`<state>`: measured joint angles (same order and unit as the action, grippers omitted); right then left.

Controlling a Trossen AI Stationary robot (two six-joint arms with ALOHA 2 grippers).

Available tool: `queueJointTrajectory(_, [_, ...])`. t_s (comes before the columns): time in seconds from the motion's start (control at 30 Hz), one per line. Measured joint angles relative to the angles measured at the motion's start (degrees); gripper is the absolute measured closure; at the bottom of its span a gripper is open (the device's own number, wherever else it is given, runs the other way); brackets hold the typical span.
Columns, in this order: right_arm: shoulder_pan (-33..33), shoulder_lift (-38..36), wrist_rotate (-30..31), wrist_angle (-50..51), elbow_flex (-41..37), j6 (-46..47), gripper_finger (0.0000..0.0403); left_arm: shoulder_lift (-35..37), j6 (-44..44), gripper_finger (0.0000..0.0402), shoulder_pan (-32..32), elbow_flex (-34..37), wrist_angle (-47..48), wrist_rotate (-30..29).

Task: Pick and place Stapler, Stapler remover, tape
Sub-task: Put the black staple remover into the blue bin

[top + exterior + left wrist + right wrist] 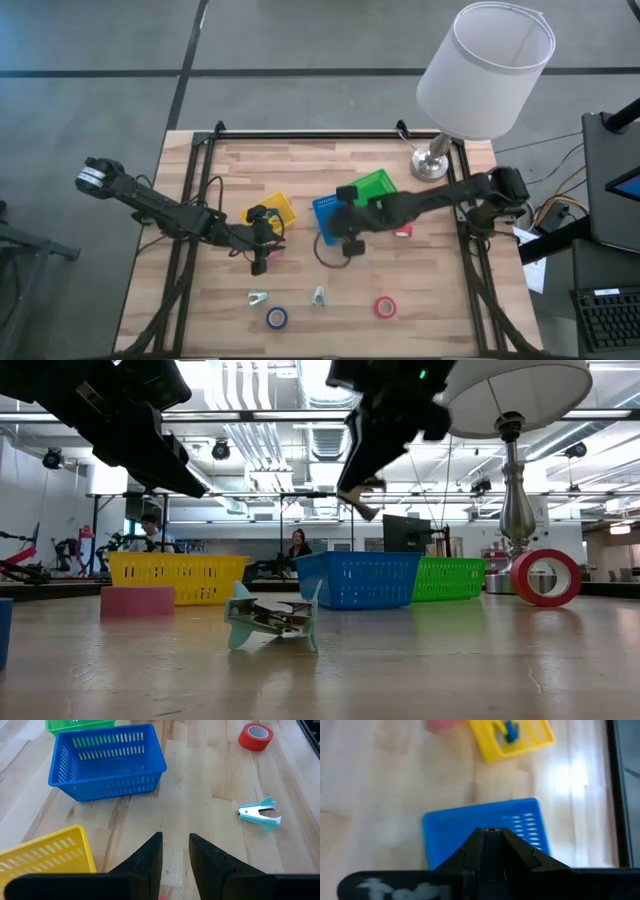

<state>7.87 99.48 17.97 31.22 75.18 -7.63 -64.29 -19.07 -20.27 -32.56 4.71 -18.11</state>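
I will let go of the black staple remover with my right gripper inside the blue bin (337, 211) (512, 836), near the bin's far side.
My right gripper (491, 832) hangs over the near wall of the blue bin (326, 214), shut on a dark thing that I take for the black staple remover. My left gripper (175, 847) is open above the table, just near of the yellow bin (274, 211), with a pink tape roll (276, 256) beside it. Two pale teal stapler removers (258, 297) (318, 295) rest on the table near the front edge. A blue tape roll (277, 318) and a red tape roll (385, 307) lie flat there too. Something blue (509, 730) lies in the yellow bin. My right gripper pinches a dark narrow thing between its two fingers; only its small metal-looking end (491, 829) shows past the fingertips. The fingers point down and the thing is lifted clear of the table, above the blue bin (485, 827). Which part is held is hidden by the fingers.
A green bin (372, 187) stands behind the blue one, and a lamp with a white shade (485, 70) stands at the far right corner. Another small pink thing (403, 231) lies right of the blue bin. Bare wood lies between the bins and the front items.
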Motion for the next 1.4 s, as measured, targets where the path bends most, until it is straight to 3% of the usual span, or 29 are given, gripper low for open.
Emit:
queueJointTrajectory(0.4, [-8.71, 1.13, -6.40, -10.65, -5.26, 0.16, 0.0355, 0.00, 0.02, 0.0305, 0.00, 0.00, -0.02, 0.00])
queueJointTrajectory(0.63, [-10.43, 7.30, -5.99, -11.98, -5.20, 0.28, 0.0355, 0.00, 0.04, 0.0305, -0.01, 0.02, 0.02, -1.68])
queueJointTrajectory(0.93, [-12.42, 8.26, -6.24, -11.28, -5.01, 1.98, 0.0354, 0.00, 0.04, 0.0305, 0.02, 0.02, 0.05, -1.73])
queueJointTrajectory(1.4, [-13.26, 12.53, -9.36, -12.13, -5.04, 2.51, 0.0315, 0.00, -0.09, 0.0305, 0.00, 0.02, 0.02, -1.73])
